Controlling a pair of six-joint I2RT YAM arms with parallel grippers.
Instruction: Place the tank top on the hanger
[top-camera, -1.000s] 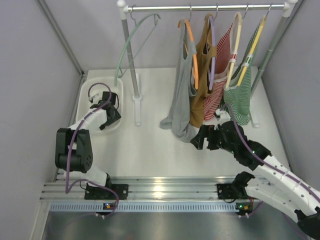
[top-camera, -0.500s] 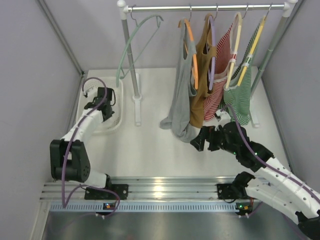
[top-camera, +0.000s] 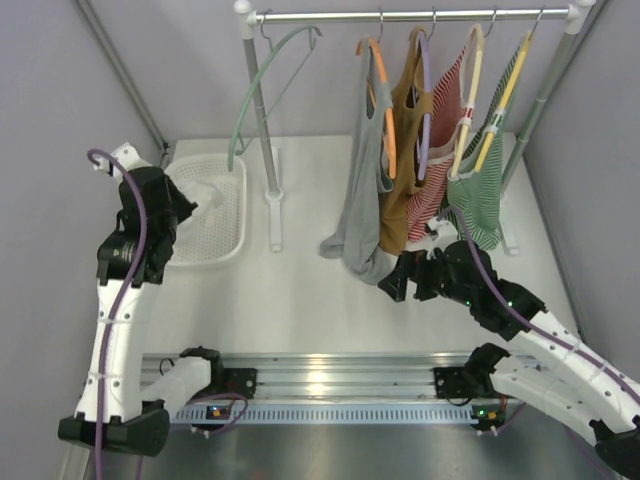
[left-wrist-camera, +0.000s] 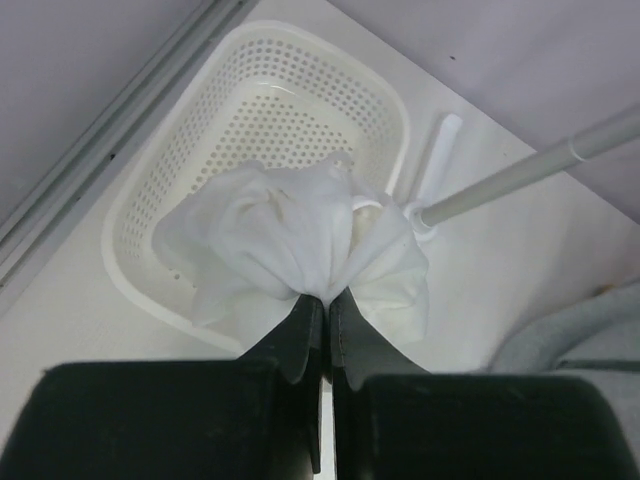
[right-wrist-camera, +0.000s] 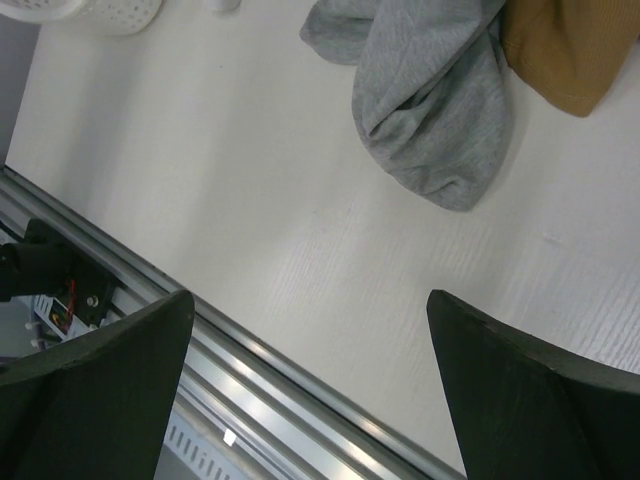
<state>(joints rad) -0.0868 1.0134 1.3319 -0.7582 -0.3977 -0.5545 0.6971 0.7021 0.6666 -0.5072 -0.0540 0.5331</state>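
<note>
I will next close my right gripper on a shoulder strap of the white tank top, low over the tabletop (top-camera: 342, 275) (right-wrist-camera: 352, 160) next to the grey top's hem.
The white tank top (left-wrist-camera: 290, 225) hangs bunched from my left gripper (left-wrist-camera: 327, 296), which is shut on a pinch of its cloth just above the white basket (left-wrist-camera: 135, 275). From above, the left gripper (top-camera: 186, 202) is raised over the basket's left side with the tank top (top-camera: 205, 190) at its tip. The pale green hanger (top-camera: 252, 95) hangs by its hook at the left end of the rail, bare. My right gripper (top-camera: 392, 279) stands open over the table below the hung clothes; in its own view the right gripper (right-wrist-camera: 310, 300) has nothing between its fingers.
On the rail hang a grey top (top-camera: 362, 200) on an orange hanger, a brown top (top-camera: 405, 130), and red-striped and green-striped tops (top-camera: 478, 195). The rack's left post (top-camera: 264, 130) stands right of the basket (top-camera: 228, 235). The grey hem (right-wrist-camera: 430, 110) lies on the table.
The left gripper shut on the tank top inside the basket. Its arm then rose and drew back to the left, lifting the cloth. The right arm stayed put.
</note>
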